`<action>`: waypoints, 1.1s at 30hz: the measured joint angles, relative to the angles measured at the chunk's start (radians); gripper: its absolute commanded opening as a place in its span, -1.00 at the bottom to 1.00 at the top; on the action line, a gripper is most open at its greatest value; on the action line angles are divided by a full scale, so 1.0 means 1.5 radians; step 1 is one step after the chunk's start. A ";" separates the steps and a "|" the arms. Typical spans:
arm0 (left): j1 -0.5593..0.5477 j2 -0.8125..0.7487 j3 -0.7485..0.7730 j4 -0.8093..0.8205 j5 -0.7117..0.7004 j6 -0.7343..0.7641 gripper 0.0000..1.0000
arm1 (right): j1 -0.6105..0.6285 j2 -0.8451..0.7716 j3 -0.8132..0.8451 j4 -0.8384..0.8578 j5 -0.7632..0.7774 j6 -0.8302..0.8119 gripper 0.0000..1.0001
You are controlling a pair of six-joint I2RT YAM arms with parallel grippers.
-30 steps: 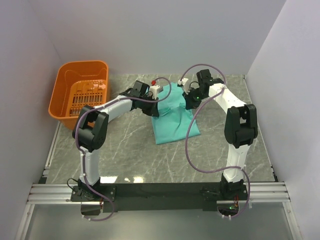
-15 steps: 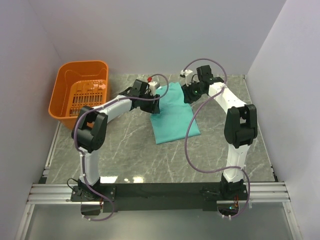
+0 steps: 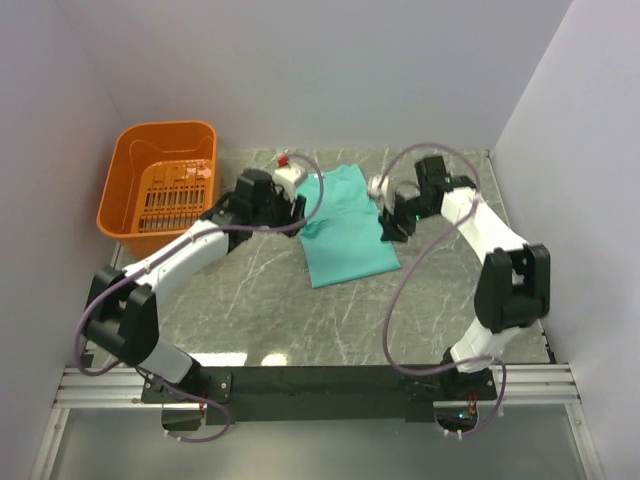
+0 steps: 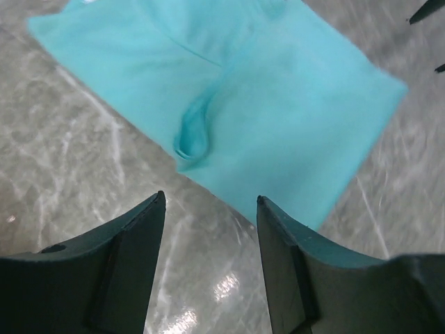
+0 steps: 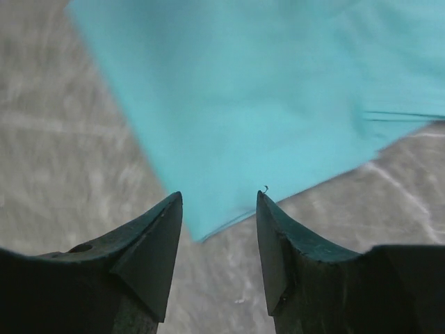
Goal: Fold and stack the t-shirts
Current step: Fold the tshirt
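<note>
The teal-green t-shirt's near corner (image 3: 315, 284) (image 4: 313, 221), on the side toward the orange basket, is the next place my left gripper should go to, and it should close there.
A teal-green t-shirt (image 3: 345, 228) lies folded into a long rectangle on the grey marble table (image 3: 270, 310). My left gripper (image 3: 290, 210) hovers just off the shirt's left edge. In the left wrist view it (image 4: 208, 198) is open over bare table, with the t-shirt (image 4: 278, 97) ahead of the tips and a small puckered fold (image 4: 192, 132) near its edge. My right gripper (image 3: 391, 224) sits at the shirt's right edge. The right wrist view shows it (image 5: 217, 195) open, with a corner of the t-shirt (image 5: 264, 90) just beyond the tips. Nothing is held.
An orange plastic basket (image 3: 128, 170) stands at the back left of the table. White walls close in the back and both sides. Purple cables loop off both arms. A metal rail (image 3: 320, 385) runs along the near edge.
Both grippers have opened and let go of the t-shirt, which now lies flat. The left arm has drawn back to the left and the right arm to the right and nearer.
</note>
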 measured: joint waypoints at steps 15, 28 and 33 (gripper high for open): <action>-0.072 0.172 -0.006 -0.015 0.090 0.124 0.09 | 0.001 -0.089 -0.175 -0.007 -0.019 -0.269 0.03; -0.027 0.326 0.157 -0.035 0.011 0.095 0.10 | 0.002 -0.091 -0.218 0.024 -0.008 -0.288 0.01; 0.001 0.330 0.159 -0.040 -0.047 0.065 0.16 | 0.002 -0.091 -0.225 0.047 -0.005 -0.269 -0.01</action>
